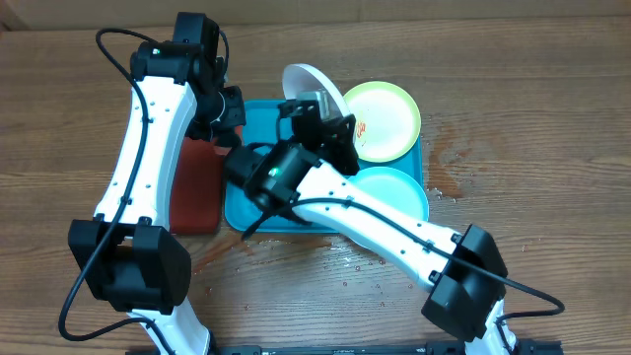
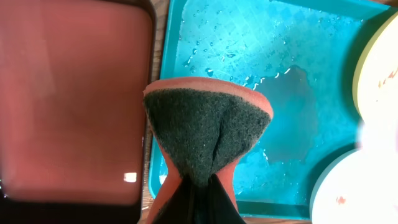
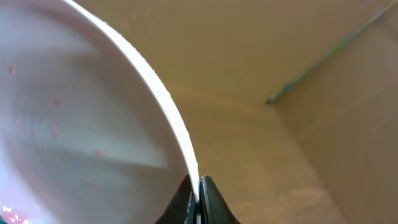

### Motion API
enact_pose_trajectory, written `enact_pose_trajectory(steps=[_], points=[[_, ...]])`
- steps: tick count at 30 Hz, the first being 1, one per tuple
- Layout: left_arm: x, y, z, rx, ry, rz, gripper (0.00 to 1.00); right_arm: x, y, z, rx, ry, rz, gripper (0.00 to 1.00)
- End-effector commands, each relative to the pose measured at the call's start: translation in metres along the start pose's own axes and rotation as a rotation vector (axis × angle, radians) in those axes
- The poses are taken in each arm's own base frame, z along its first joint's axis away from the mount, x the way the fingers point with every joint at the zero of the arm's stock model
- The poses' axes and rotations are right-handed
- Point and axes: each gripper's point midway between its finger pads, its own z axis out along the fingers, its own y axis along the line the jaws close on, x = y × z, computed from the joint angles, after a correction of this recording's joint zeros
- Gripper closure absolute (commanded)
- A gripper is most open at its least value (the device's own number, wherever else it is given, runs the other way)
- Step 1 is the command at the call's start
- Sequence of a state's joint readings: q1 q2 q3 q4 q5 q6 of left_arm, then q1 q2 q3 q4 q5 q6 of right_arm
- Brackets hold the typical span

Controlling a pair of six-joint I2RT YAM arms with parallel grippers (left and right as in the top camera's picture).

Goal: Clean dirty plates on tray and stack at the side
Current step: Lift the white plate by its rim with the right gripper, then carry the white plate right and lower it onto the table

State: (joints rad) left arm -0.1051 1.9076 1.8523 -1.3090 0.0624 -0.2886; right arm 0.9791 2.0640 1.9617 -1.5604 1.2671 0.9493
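Observation:
My right gripper has the white plate, tilted up above the turquoise tray's back. It will let go of it on the wooden table (image 1: 481,161) by the water drops beside the turquoise tray.
My right gripper (image 1: 317,106) (image 3: 198,186) is shut on the rim of the white plate (image 1: 308,81) (image 3: 74,112) and holds it tilted up above the back of the turquoise tray (image 1: 258,123) (image 2: 249,50). Faint red specks dot the plate's face. My left gripper (image 1: 235,110) (image 2: 202,193) is shut on an orange sponge with a dark green scrub face (image 2: 205,130), over the tray's wet left part. The yellow-green rimmed plate (image 1: 385,118) (image 2: 379,68) lies at the tray's back right, with orange smears. The light blue rimmed plate (image 1: 394,192) (image 2: 354,193) lies at the front right.
A dark red tray (image 1: 195,192) (image 2: 68,99) sits just left of the turquoise tray. Water drops spot the wooden table (image 1: 444,177) right of the tray. The right arm crosses over the tray's front.

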Motion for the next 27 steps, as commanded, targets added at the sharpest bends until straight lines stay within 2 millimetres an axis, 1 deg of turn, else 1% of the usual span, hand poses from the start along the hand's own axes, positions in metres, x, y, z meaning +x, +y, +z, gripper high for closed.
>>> enact_pose_trajectory(steps=[1, 3, 5, 6, 9, 11, 12, 13, 15, 18, 20, 21, 24, 27], points=[[-0.007, -0.004, -0.011, -0.002, -0.046, -0.003, 0.96, 0.033, 0.016, 0.013, -0.2, 0.322, -0.007, 0.96], [-0.008, -0.005, -0.011, -0.001, -0.051, 0.001, 0.96, 0.047, 0.028, 0.018, -0.305, 0.447, -0.04, 0.96], [-0.009, -0.007, -0.011, 0.002, -0.055, 0.003, 0.96, 0.054, 0.033, 0.026, -0.38, 0.534, -0.034, 0.96], [-0.009, -0.007, -0.011, 0.001, -0.054, 0.003, 0.96, 0.055, 0.034, 0.034, -0.45, 0.591, -0.017, 0.96], [-0.008, -0.007, -0.011, 0.0, -0.052, 0.003, 0.96, 0.05, 0.034, 0.045, -0.603, 0.669, 0.022, 0.96], [-0.009, -0.007, -0.011, 0.001, -0.054, 0.003, 0.96, 0.044, 0.028, 0.054, -0.709, 0.712, 0.065, 0.96], [-0.009, -0.007, -0.011, 0.001, -0.055, 0.003, 0.96, 0.041, 0.022, 0.061, -0.747, 0.731, 0.095, 0.96], [-0.009, -0.007, -0.011, 0.0, -0.056, 0.003, 0.96, 0.038, 0.008, 0.074, -0.795, 0.766, 0.153, 0.96], [-0.01, -0.006, -0.011, -0.001, -0.057, 0.003, 0.96, 0.038, -0.015, 0.093, -0.829, 0.816, 0.234, 0.96], [-0.011, -0.007, -0.011, 0.001, -0.063, 0.003, 0.96, 0.046, -0.054, 0.125, -0.832, 0.897, 0.372, 0.96], [-0.013, -0.007, -0.011, 0.002, -0.068, 0.004, 0.96, 0.059, -0.087, 0.151, -0.791, 0.944, 0.462, 0.96], [-0.013, -0.008, -0.011, 0.003, -0.071, 0.004, 0.96, 0.064, -0.1, 0.161, -0.772, 0.955, 0.49, 0.96], [-0.013, -0.009, -0.011, 0.005, -0.072, 0.007, 0.96, 0.085, -0.15, 0.194, -0.675, 0.985, 0.606, 0.96], [-0.013, -0.01, -0.011, 0.005, -0.073, 0.01, 0.96, 0.109, -0.195, 0.22, -0.583, 1.008, 0.715, 0.96]])
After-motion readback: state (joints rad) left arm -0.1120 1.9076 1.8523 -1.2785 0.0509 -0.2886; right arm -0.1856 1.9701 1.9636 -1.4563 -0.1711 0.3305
